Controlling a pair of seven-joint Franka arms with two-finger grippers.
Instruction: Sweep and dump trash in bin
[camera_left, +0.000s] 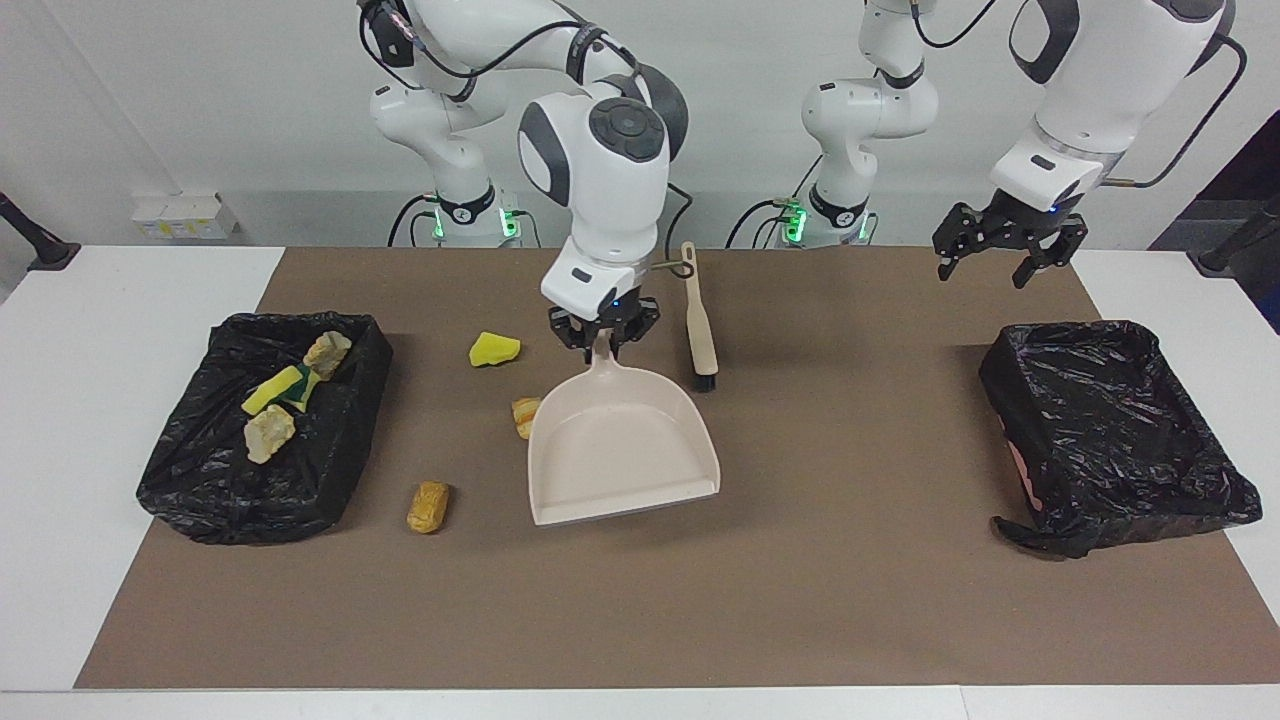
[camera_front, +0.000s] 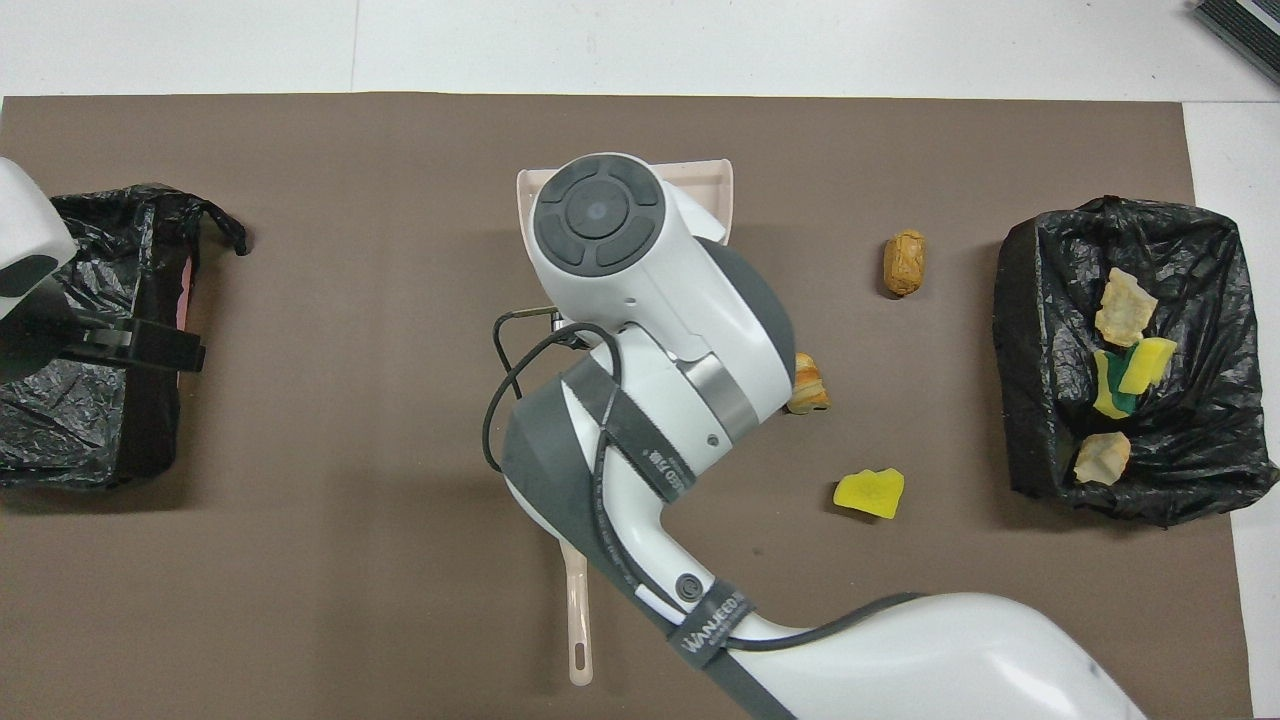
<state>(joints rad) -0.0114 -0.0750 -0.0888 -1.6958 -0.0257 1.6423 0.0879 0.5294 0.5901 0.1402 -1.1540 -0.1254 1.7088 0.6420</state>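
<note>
Next, I release the beige dustpan, now hanging low over the mat's middle, from my right gripper on the brown mat straight (camera_front: 560, 295) beyond the beige brush.
My right gripper (camera_left: 603, 338) is shut on the handle of the beige dustpan (camera_left: 620, 445), which hangs tilted low over the middle of the brown mat; only the dustpan's rim (camera_front: 716, 190) shows from overhead. On the mat toward the right arm's end lie three pieces of trash: a yellow sponge piece (camera_left: 494, 349) (camera_front: 871, 492), a bread chunk (camera_left: 524, 417) (camera_front: 808, 388) right beside the pan, and another bread chunk (camera_left: 428, 506) (camera_front: 905, 262). Four more scraps (camera_left: 270, 432) lie in the black-lined bin (camera_left: 225, 510) (camera_front: 1040, 300) at that end. My left gripper (camera_left: 1003, 258) hangs open, waiting.
The beige brush (camera_left: 699, 320) lies on the mat beside the dustpan handle, its handle (camera_front: 578, 620) toward the robots. A second black-lined bin (camera_left: 1100, 430) (camera_front: 90, 440) sits at the left arm's end, under the left gripper's edge.
</note>
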